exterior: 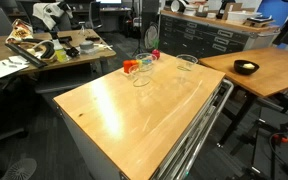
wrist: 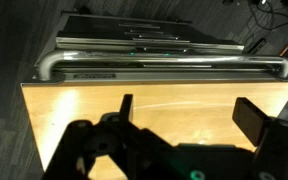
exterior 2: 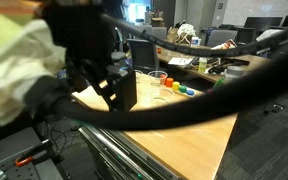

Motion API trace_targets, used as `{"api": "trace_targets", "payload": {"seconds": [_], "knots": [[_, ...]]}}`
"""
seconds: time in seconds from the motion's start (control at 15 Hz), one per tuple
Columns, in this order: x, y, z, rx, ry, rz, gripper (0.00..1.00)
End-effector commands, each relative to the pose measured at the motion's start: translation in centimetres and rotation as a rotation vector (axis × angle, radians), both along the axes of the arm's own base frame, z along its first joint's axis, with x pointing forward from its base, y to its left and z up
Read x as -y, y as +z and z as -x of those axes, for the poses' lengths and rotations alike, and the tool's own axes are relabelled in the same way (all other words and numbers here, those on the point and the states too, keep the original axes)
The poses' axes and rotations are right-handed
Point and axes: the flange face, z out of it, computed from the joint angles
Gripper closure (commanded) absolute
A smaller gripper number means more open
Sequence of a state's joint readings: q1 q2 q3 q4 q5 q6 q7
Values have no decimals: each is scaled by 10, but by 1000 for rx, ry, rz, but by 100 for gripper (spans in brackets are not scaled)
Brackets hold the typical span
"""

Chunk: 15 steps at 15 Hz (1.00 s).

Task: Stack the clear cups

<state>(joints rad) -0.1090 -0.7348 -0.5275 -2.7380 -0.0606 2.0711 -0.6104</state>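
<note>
My gripper is going to close on the rim of the clear cup (exterior: pixel 188 57) nearest the black bowl, the cup that stands apart from the small coloured objects.
Three clear cups stand near the far end of the wooden top in an exterior view: one (exterior: pixel 142 76) next to the small coloured objects, one (exterior: pixel 151 59) behind it, one (exterior: pixel 187 62) further along. Clear cups also show in an exterior view. My gripper (wrist: pixel 189 115) is open and empty in the wrist view, above bare wood near the metal handle edge, with no cup between its fingers. It looms dark and close in an exterior view (exterior 2: pixel 121 92), well away from the cups.
Small red, orange and green objects (exterior: pixel 131 66) lie by the cups, also seen in an exterior view (exterior 2: pixel 180 88). A black bowl (exterior: pixel 246 68) sits on a separate wooden table. A metal handle bar (wrist: pixel 164 66) runs along the cabinet's edge. Cluttered desks stand behind.
</note>
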Motion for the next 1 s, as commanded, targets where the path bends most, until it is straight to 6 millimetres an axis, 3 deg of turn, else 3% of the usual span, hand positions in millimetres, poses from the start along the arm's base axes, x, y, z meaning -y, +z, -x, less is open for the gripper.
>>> {"api": "trace_targets", "payload": {"seconds": [0.0, 0.53, 0.8, 0.93], "knots": [[0, 0, 0, 0, 0, 0, 0], [0, 0, 0, 0, 0, 0, 0], [-8, 1, -27, -21, -64, 15, 0], [-11, 5, -54, -29, -103, 40, 0]]}}
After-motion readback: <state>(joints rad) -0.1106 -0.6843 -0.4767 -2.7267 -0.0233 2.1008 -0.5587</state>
